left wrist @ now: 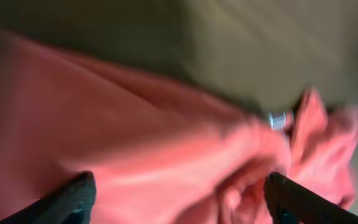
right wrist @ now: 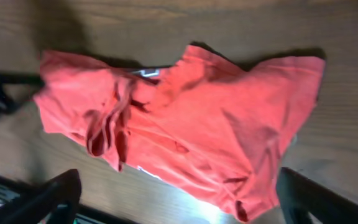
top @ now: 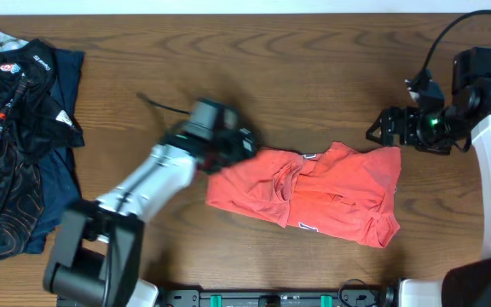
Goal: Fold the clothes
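Next, my right gripper grips the coral-red T-shirt at the far corner (top: 389, 156) (right wrist: 306, 71), which is at the T-shirt's end away from my left gripper.
The clothes, a coral-red T-shirt (top: 331, 196), lie crumpled on the wooden table, with a small white label (top: 309, 157) at the collar. My left gripper (top: 239, 147), blurred, hovers at the shirt's upper left edge. In the left wrist view, the shirt (left wrist: 154, 149) fills the lower part of the frame, with bare table above, and the left gripper (left wrist: 182, 205) has its fingers (left wrist: 73, 199) wide apart above the cloth, open. My right gripper (top: 378, 128) is off the shirt's upper right corner, open. In the right wrist view, the right gripper (right wrist: 179, 202) looks down on the whole shirt (right wrist: 191, 124) with nothing between its fingers.
A heap of dark navy and black garments (top: 15, 128) covers the table's left end. A thin black cable (top: 156, 104) lies behind the left arm. The arms' bases (top: 271, 298) line the front edge. Bare wood (top: 271, 60) stretches behind the shirt.
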`<state>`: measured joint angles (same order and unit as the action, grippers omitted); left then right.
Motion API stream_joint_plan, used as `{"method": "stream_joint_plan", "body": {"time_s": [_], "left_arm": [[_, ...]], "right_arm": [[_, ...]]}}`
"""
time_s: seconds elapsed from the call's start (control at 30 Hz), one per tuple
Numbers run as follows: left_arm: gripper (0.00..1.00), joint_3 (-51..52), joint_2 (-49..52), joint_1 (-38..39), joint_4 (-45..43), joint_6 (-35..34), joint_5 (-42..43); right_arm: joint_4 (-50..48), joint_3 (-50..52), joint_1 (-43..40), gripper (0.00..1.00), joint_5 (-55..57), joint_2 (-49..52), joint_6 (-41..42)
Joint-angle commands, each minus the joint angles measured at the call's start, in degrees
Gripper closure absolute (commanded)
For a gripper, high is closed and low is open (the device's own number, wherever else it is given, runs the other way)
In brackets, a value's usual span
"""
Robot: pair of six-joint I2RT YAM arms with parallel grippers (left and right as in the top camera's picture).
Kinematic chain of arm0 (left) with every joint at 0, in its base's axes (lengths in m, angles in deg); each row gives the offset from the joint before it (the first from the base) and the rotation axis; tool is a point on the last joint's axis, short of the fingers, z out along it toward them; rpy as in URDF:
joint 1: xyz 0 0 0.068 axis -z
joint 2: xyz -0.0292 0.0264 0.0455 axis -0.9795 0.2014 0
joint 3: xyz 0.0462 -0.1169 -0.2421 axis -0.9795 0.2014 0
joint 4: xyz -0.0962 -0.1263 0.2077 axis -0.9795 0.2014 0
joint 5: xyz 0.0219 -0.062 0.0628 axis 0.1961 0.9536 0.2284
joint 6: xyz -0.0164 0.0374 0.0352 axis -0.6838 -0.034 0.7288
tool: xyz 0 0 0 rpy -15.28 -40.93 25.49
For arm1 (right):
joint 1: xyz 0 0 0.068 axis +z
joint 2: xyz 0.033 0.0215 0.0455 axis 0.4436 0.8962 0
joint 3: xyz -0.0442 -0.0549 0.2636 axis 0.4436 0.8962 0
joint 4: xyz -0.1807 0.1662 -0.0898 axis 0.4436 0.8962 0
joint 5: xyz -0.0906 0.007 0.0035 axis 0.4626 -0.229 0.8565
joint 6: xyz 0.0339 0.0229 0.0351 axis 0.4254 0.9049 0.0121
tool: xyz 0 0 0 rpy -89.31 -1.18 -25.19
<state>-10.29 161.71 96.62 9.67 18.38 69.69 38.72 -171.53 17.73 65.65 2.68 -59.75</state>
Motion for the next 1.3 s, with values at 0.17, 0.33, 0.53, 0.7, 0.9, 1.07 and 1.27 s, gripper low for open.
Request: {"method": "stream_joint_plan", "body": {"time_s": [0.17,0.33,0.53,0.7,0.9,1.07,1.27], "left_arm": [[0.07,-0.22,-5.68,-15.76,5.95,10.14,5.95],[0.07,-0.22,-5.84,-19.41,10.08,14.75,5.88],[0.06,-0.22,-5.84,-20.55,11.19,18.69,5.64],[0.06,-0.22,-5.84,-20.52,11.21,18.71,5.51],[0.06,-0.22,-5.84,-20.52,11.39,18.69,5.55],[0.06,-0.22,-5.84,-20.52,11.41,18.75,7.41],[0.05,-0.22,-5.84,-20.52,11.67,19.34,10.25]], "right_arm": [[-1.07,3.23,-0.79,0.05,-3.06,7.72,-1.09],[-5.03,10.82,-0.98,0.01,-8.52,12.74,-1.97],[-10.27,19.67,-4.00,0.01,-11.21,13.64,-1.92],[-13.86,25.75,-9.92,0.01,-12.00,13.62,-1.97],[-15.45,26.69,-15.56,0.01,-18.32,13.62,-5.70],[-16.24,26.71,-17.38,0.01,-36.72,13.62,-22.47],[-10.73,27.02,-17.29,0.01,-48.15,13.73,-38.75]]}}
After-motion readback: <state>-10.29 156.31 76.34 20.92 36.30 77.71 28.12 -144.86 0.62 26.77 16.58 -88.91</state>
